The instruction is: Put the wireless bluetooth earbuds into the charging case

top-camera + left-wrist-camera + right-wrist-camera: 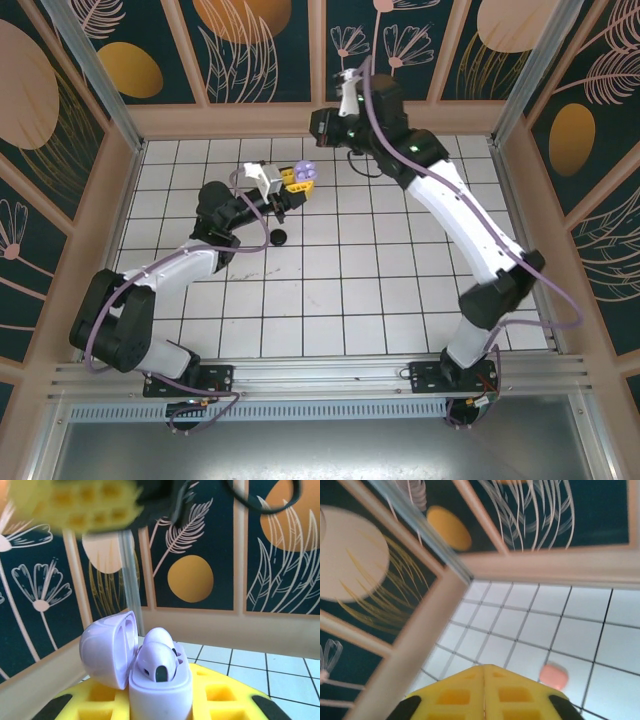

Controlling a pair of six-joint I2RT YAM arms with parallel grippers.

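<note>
The lavender charging case, now held above the tiles, will be set down by my left gripper on the white tiles (320, 233) beside the small black case.
My left gripper (293, 178) is shut on an open lavender charging case (304, 175) and holds it above the tiles at the back left. In the left wrist view the case (161, 692) stands between the yellow fingers (225, 695), with its lid (107, 650) swung to the left. Two lavender earbuds (157, 661) sit in its wells, side by side. My right gripper (484, 680) is shut, its yellow fingers pressed together with nothing between them. It hangs blurred just above and behind the case (75, 505).
A small black case (279, 237) lies on the tiles below the left gripper. A salmon-orange case (554, 676) rests on the tiles near the back wall. The wooden rim (300, 120) and a metal corner post (420, 530) are in the right wrist view.
</note>
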